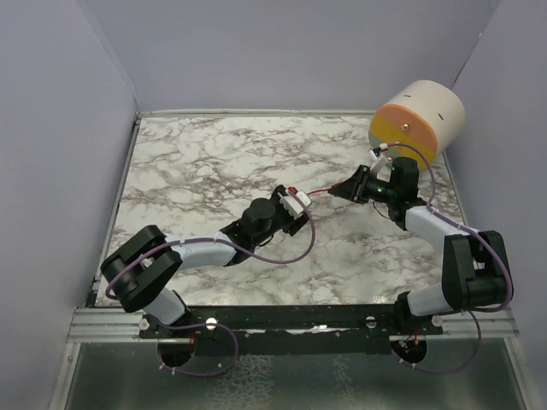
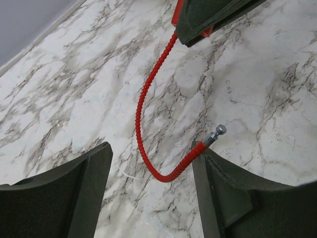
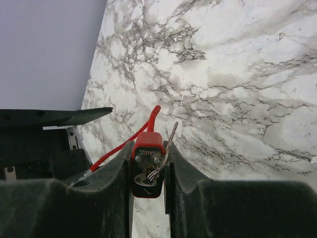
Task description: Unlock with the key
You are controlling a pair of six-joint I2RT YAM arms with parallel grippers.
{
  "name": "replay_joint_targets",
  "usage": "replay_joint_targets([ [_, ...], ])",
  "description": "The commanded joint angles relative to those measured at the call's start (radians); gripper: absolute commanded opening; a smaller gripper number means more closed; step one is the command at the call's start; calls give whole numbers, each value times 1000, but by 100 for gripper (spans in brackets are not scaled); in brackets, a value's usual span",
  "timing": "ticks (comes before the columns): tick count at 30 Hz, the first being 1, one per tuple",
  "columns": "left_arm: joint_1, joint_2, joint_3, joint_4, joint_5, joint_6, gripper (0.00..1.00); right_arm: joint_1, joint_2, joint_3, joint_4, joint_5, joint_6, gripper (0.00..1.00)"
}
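Note:
Next, my right gripper releases the red padlock, now clamped between its fingers, setting it free on the marble (image 1: pixel 300 178) (image 3: pixel 197 83) to the right of my left gripper.
A red padlock body (image 3: pixel 147 148) marked 30mm is clamped between my right gripper's (image 3: pixel 148 168) fingers. A thin metal key (image 3: pixel 170 139) on a ring stands against its right side. The lock's red ribbed cable (image 2: pixel 148 99) runs from the lock across the marble toward my left gripper (image 2: pixel 151 193). The cable's metal tip (image 2: pixel 218 131) is free and lies at the top of the left gripper's right finger (image 2: pixel 237 198). The left gripper is open, with the cable's bend between its fingers. In the top view the two grippers, left (image 1: pixel 295 203) and right (image 1: pixel 342 190), face each other mid-table.
A large cream cylinder (image 1: pixel 419 120) with an orange and yellow face lies at the back right corner, just behind the right arm. Grey walls close the table (image 1: pixel 214 162) at the left, back and right.

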Motion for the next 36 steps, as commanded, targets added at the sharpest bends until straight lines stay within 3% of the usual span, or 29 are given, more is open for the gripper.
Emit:
replay_joint_targets([
  [1, 9, -124, -51, -48, -134, -44, 68, -8, 22, 30, 35, 3, 4, 1],
  [8, 47, -274, -128, -131, -217, -129, 68, -13, 40, 33, 49, 18, 2, 1],
  [18, 92, -421, -164, -246, -474, -363, 70, -13, 65, 28, 103, 36, 14, 1],
  [32, 130, -485, -191, -306, -420, -474, 72, 28, 140, 17, 218, 145, 66, 1],
  [36, 130, -481, -181, -309, -386, -498, 73, 51, 190, 5, 318, 185, 126, 1],
])
